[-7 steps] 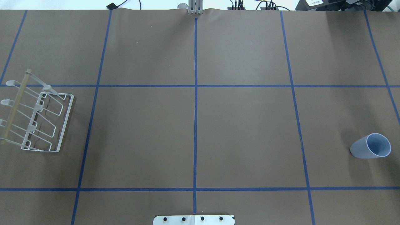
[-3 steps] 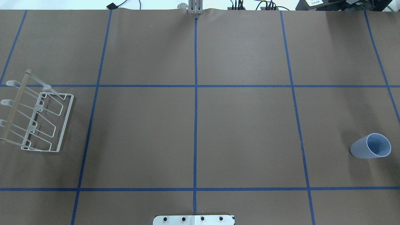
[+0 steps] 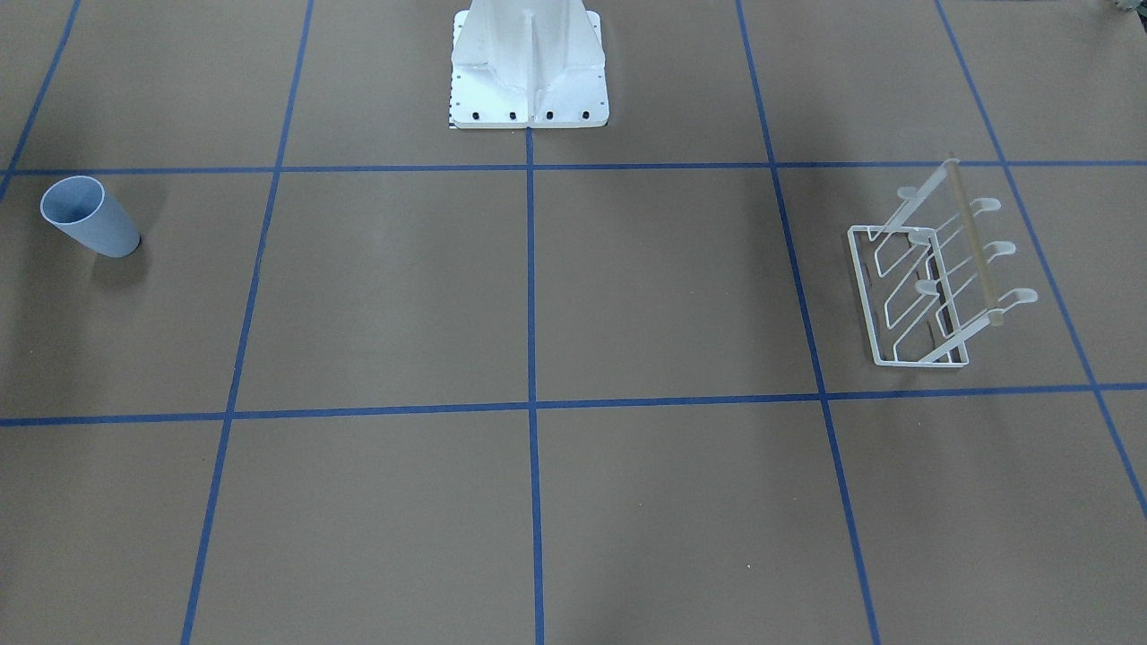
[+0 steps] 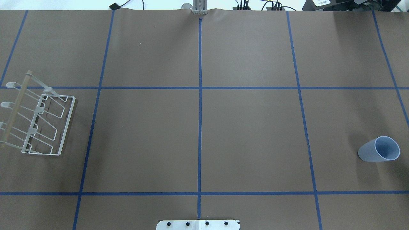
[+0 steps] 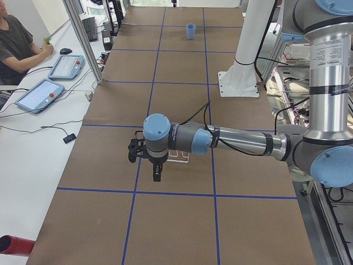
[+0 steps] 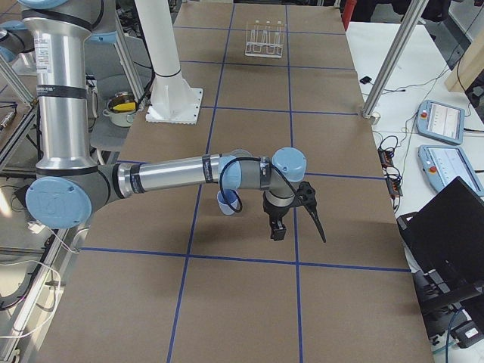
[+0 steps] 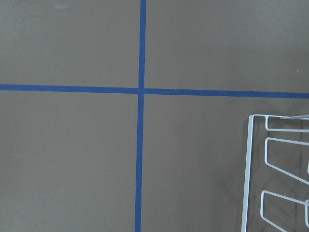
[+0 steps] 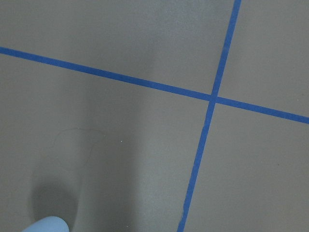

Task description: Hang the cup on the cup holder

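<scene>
Next, I bring my right gripper to the light-blue cup and close it on the light-blue cup's rim (image 3: 44, 210), on the side farthest from the white wire cup holder.
The light-blue cup (image 4: 378, 149) stands upright and tapered at the table's right end; it also shows in the front view (image 3: 88, 217). The white wire cup holder (image 4: 67, 124) with its pale wooden bar stands at the left end, also in the front view (image 3: 863, 296). My left gripper (image 5: 146, 160) hangs over the table beside the holder, which its arm partly hides. My right gripper (image 6: 296, 227) hangs beside the cup (image 6: 225, 203). Both show only in side views, so I cannot tell open or shut. The wrist views show the holder's frame (image 7: 248, 174) and the cup's lower side, by its base (image 8: 46, 224).
The brown table carries a blue tape grid. The robot's white base plate (image 4: 198, 224) sits at the near middle edge. An operator (image 5: 16, 44) sits at a side desk with tablets (image 5: 41, 94). A black laptop (image 6: 446, 227) stands past the other end.
</scene>
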Robot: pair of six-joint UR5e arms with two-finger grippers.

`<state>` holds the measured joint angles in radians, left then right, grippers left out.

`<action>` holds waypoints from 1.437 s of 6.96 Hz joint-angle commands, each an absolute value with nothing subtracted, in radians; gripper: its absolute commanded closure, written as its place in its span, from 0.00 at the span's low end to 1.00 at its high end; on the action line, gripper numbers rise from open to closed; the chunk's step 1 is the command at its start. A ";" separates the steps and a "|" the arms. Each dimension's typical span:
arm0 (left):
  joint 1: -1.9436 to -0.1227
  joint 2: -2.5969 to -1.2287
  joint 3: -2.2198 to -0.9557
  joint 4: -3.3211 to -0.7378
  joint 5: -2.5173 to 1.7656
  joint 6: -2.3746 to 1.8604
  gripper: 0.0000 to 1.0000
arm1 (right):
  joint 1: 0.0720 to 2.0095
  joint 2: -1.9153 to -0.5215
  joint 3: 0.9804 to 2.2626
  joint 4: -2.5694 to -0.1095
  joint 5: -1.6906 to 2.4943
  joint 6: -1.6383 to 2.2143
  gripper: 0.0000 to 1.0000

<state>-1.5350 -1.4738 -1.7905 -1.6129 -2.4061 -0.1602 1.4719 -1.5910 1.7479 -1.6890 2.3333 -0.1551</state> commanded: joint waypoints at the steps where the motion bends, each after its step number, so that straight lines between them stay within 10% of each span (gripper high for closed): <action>1: -1.534 -1.474 -1.793 -1.620 -2.410 -0.152 0.02 | 1.427 -1.659 1.750 -1.513 2.324 -0.105 0.00; 10: -1.534 -1.465 -1.798 -1.652 -2.411 -0.163 0.02 | 1.091 -1.924 1.948 -1.114 2.298 0.408 0.00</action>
<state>-1.5340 -1.4665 -1.7973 -1.6520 -2.4112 -0.1626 1.1354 -1.9124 1.9418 -1.1167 2.3350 0.4052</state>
